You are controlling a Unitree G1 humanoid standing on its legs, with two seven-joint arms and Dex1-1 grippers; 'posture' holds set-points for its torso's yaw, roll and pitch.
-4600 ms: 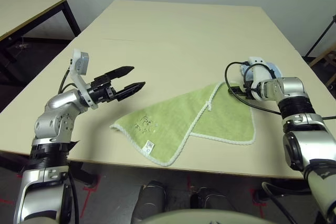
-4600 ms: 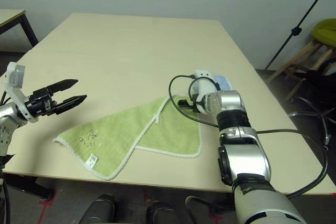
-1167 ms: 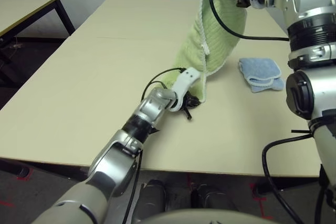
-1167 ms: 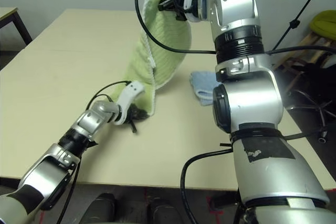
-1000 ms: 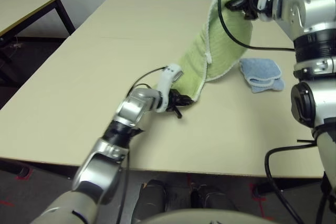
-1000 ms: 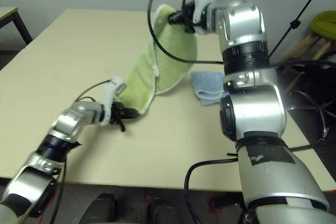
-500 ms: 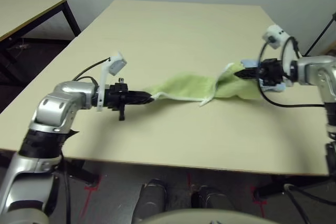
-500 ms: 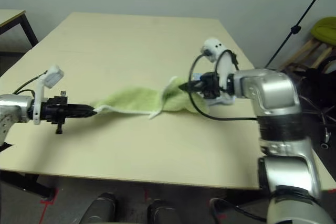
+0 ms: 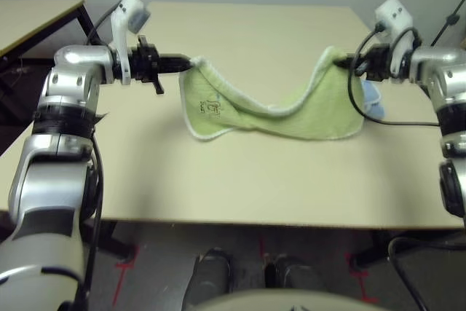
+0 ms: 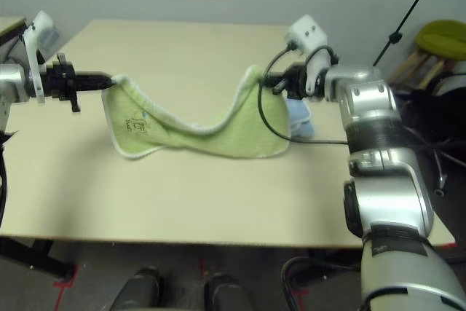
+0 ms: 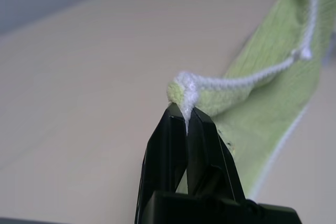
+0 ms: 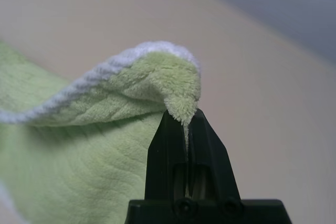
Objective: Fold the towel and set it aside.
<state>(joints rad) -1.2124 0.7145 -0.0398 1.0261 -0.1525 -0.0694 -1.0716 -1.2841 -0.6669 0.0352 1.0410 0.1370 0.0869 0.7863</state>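
The robot's left gripper should lay the corner of the light green towel down on the bare table (image 9: 177,170) in front of the towel's embroidered end.
The light green towel (image 9: 291,116) hangs stretched between my two grippers above the table, sagging in the middle, with its white edging along the top and a small dark embroidered mark (image 9: 212,108) near the left end. My left gripper (image 9: 186,63) is shut on the towel's left corner (image 11: 184,90). At the other end, my right gripper (image 9: 345,60) is shut on the right corner (image 12: 181,106). The lower edge of the towel rests on or just above the table.
A small light blue folded cloth (image 9: 370,98) lies on the table (image 9: 233,180) behind the towel's right end, mostly hidden. A second table (image 9: 29,20) stands at the far left. A tripod leg (image 10: 408,12) and a green stool (image 10: 444,38) are off to the right.
Both grippers have lifted and pulled apart, raising the towel from a low twisted strip into a hanging span. The left gripper has moved up and toward the far left.
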